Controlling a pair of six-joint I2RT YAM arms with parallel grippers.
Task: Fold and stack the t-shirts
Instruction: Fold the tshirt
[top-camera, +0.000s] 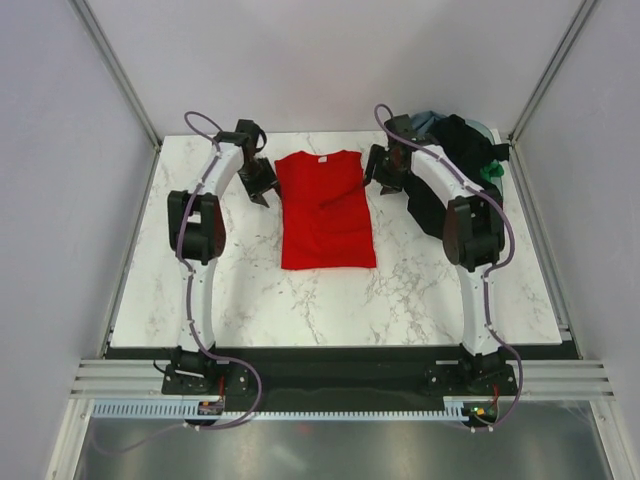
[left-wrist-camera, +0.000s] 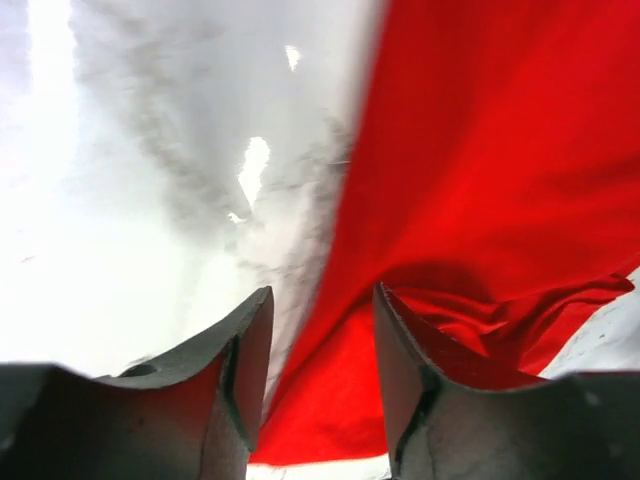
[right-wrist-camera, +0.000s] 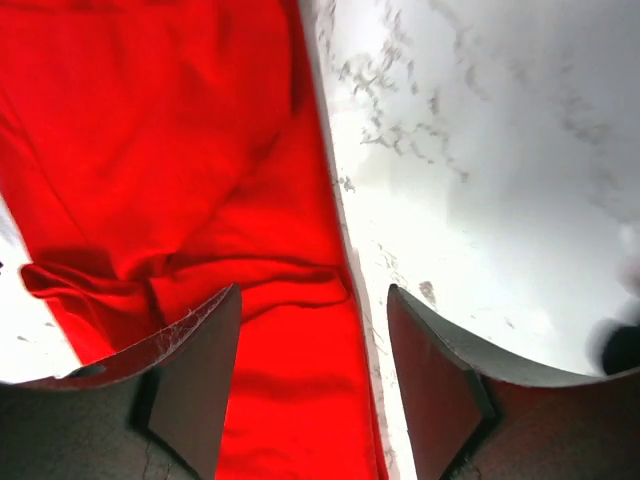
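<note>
The bottom corner (top-camera: 374, 265) of the red t-shirt, on the side toward the pile of t-shirts, will be gripped by my right gripper.
A bright red t-shirt (top-camera: 325, 210) lies flat on the marble table (top-camera: 330, 290), sleeves folded in, white neck label at the far end. My left gripper (top-camera: 262, 187) is open, just above the shirt's left edge (left-wrist-camera: 470, 180) near the top. My right gripper (top-camera: 377, 172) is open, over the shirt's right edge (right-wrist-camera: 180, 150) near the top. Red cloth lies under and between the jaws of both, and neither is shut on it. A pile of black, grey-blue and green shirts (top-camera: 462, 140) sits at the far right corner.
Grey walls and metal frame posts enclose the table. The right arm's elbow (top-camera: 470, 225) stands over the right side of the table by the pile. The left arm's elbow (top-camera: 195, 225) stands over the left side.
</note>
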